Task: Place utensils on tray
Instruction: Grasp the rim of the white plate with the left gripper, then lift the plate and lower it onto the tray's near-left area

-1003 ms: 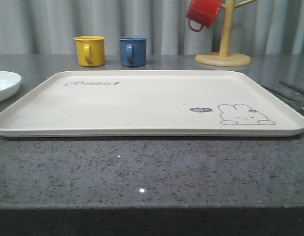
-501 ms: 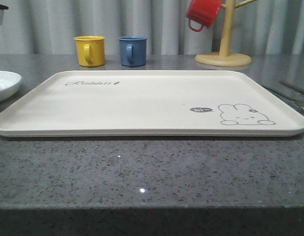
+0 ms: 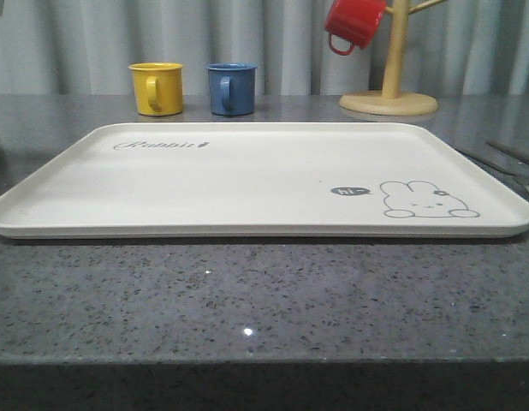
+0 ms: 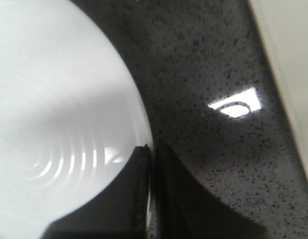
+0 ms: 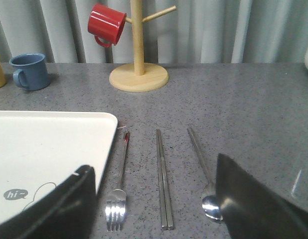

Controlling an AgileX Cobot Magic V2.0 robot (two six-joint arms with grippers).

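Observation:
I will use my left gripper to set the white plate down and let go of it on the cream tray point(image 3: 170, 163) in front of the yellow mug.
The cream tray point(image 3: 247, 175) lies in the middle of the grey counter with nothing on it. The utensils lie side by side on the counter just right of the tray point(image 5: 44, 144): a fork point(image 5: 123, 164) closest to it, then the chopsticks point(image 5: 163, 179), then the spoon point(image 5: 200, 154). My right gripper point(image 5: 154, 167) hovers open above them, its fingers spread wider than the whole set. In the front view their handles point(image 3: 504, 158) show at the right edge. My left gripper point(image 4: 151, 149) is shut on the rim of the white plate point(image 4: 54, 99), left of the tray's edge point(image 4: 293, 64).
A yellow mug point(image 3: 157, 87) and a blue mug point(image 3: 230, 88) stand behind the tray. A red mug point(image 3: 354, 24) hangs on a wooden mug tree point(image 3: 391, 64) at the back right. Grey curtains close off the back.
The white plate, at the front view's left edge a second ago, is gone from there. A bit of the left arm came into the top left corner.

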